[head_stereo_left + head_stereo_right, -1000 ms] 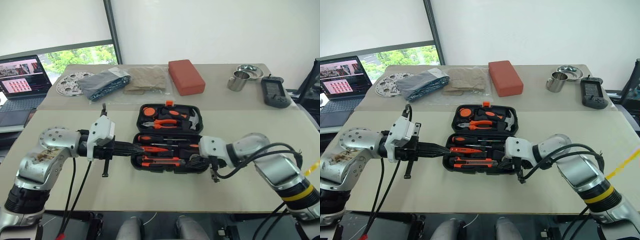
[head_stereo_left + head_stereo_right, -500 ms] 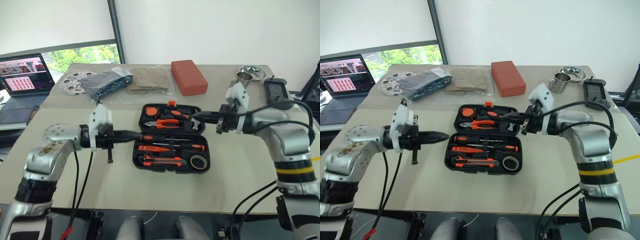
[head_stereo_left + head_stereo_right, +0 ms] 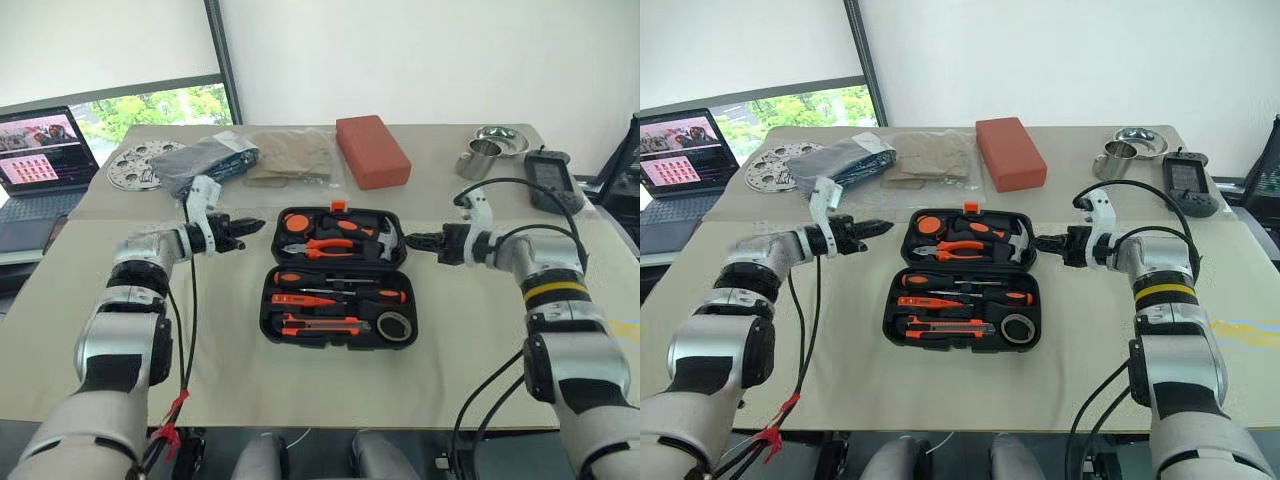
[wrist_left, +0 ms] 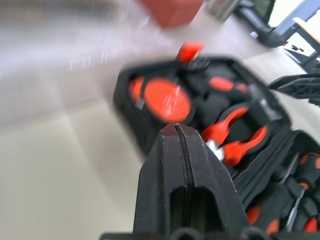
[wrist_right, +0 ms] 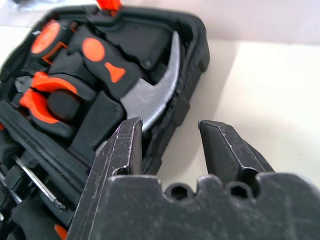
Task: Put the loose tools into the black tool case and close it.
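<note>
The case's far half has my left gripper shut short of it, so that gripper should open and take that half's side edge (image 3: 277, 240) before both grippers fold that half over.
The black tool case (image 3: 268, 312) lies open on the table, its orange latch (image 3: 338, 206) at the far edge. In its near half sit screwdrivers (image 3: 305, 279), an orange-and-black utility knife (image 3: 322, 323) and a dark tape roll (image 3: 397, 324). The far half holds pliers (image 3: 328, 246) and a hammer (image 5: 150, 95). My left gripper (image 3: 250, 226) is shut and empty, just left of the far half. To the right of that half my right gripper (image 3: 413, 240) hangs open, close to the case edge, holding nothing.
Behind the case lie a red-brown block (image 3: 372, 150), bagged cloths (image 3: 215, 160) and a perforated disc (image 3: 135, 165). A laptop (image 3: 40, 160) stands far left. A metal cup (image 3: 480, 158), a steel bowl (image 3: 503, 138) and a black device (image 3: 548, 180) sit far right.
Both arms have swung from the near half of the case outward and forward, and now flank the far half. The right gripper has gone from shut to open.
</note>
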Robot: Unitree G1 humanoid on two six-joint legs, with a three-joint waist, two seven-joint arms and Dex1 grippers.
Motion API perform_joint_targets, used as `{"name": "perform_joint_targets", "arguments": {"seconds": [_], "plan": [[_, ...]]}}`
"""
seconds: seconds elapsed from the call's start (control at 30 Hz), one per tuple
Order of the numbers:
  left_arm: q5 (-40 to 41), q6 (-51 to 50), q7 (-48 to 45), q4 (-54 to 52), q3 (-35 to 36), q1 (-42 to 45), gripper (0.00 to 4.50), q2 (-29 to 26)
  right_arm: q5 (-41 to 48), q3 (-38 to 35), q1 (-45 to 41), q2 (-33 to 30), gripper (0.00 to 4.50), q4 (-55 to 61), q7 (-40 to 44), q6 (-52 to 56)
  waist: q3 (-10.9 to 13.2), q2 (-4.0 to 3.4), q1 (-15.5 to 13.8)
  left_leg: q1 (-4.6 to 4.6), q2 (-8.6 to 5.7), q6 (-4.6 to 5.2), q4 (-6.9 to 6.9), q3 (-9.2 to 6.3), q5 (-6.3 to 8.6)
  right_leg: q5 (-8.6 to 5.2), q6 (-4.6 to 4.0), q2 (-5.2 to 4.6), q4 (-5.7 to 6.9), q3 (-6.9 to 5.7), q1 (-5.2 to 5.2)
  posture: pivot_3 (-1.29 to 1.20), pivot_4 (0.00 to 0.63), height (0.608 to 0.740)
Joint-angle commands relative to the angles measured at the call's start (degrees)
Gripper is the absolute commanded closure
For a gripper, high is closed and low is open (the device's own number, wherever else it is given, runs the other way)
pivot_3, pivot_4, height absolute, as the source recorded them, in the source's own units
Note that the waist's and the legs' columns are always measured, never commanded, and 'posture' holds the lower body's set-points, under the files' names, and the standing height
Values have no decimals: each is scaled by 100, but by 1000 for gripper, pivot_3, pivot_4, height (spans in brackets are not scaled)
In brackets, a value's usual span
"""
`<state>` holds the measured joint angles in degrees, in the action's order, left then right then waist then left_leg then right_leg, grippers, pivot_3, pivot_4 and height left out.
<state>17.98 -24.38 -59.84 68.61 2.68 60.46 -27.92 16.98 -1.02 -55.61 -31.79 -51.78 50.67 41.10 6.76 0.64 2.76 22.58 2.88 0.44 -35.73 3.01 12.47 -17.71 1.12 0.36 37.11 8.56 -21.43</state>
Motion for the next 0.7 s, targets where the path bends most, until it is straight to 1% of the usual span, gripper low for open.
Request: {"name": "perform_joint_targets", "arguments": {"seconds": [0.03, 0.1, 0.23, 0.33, 0.43, 0.47, 0.53, 0.57, 0.6, 0.63, 0.7], "plan": [[-164, 6, 46, 263, 161, 310, 4500, 8, -53, -115, -239, 36, 2362, -210, 121, -177, -1, -1, -12, 10, 0, 0, -1, -4, 0, 0, 0, 0, 2, -3, -7, 0, 150, 727], [-220, -9, 109, 369, 216, 356, 4500, 60, -130, -77, -282, 46, 2362, -278, 196, -242, -2, -2, -11, 31, 0, -1, -6, -5, 0, 1, -1, 0, 8, -3, -26, 0, 150, 727], [-199, 37, 213, 467, 467, 439, 4500, 118, -258, -83, -311, 55, 2362, -370, 257, -408, -3, -5, -15, 32, -1, -2, -7, -5, -1, 2, -1, 0, 8, -3, -30, 0, 150, 727], [-179, 42, 217, 473, 644, 473, 3763, 122, -314, -97, -334, 39, 2276, -420, 304, -456, -3, -6, -8, 30, -1, -2, -5, -6, -1, 2, -1, 0, 9, -5, -33, 0, 150, 727], [-205, -50, 272, 488, 765, 499, 2637, 125, -352, -110, -336, 41, 2276, -446, 317, -519, -4, -6, -8, 32, -1, -2, -5, -6, -1, 2, -1, 0, 12, -5, -38, 0, 150, 727], [-228, -65, 323, 496, 791, 502, 2179, 133, -364, -116, -336, 44, 2276, -455, 316, -533, -4, -6, -10, 32, -1, -3, -5, -5, -2, 2, -1, 0, 13, -5, -39, 0, 150, 727], [-290, -101, 420, 517, 800, 503, 1513, 173, -386, -120, -332, 49, 2276, -471, 325, -564, -4, -6, -15, 32, -1, -3, -6, -6, -2, 2, -1, 0, 15, -5, -39, 0, 150, 727], [-336, -133, 402, 522, 774, 502, 1014, 201, -398, -121, -328, 54, 2276, -475, 333, -578, -4, -7, -18, 32, -1, -3, -5, -6, -2, 2, -1, 0, 15, -5, -39, 0, 150, 727], [-377, -160, 373, 523, 745, 501, 744, 231, -409, -122, -324, 60, 2276, -478, 341, -588, -4, -7, -20, 32, -1, -3, -6, -6, -2, 2, -1, 0, 16, -5, -39, 0, 150, 727], [-410, -200, 383, 530, 727, 508, 358, 271, -425, -117, -319, 70, 2276, -476, 351, -601, -4, -7, -20, 33, -2, -3, -6, -6, -2, 2, -1, 0, 16, -5, -38, 0, 150, 727], [-478, -232, 493, 551, 729, 524, 358, 361, -462, -104, -314, 91, 2276, -470, 361, -620, -4, -7, -21, 33, -2, -4, -6, -6, -2, 2, -1, 0, 16, -5, -38, 0, 150, 727]]}}
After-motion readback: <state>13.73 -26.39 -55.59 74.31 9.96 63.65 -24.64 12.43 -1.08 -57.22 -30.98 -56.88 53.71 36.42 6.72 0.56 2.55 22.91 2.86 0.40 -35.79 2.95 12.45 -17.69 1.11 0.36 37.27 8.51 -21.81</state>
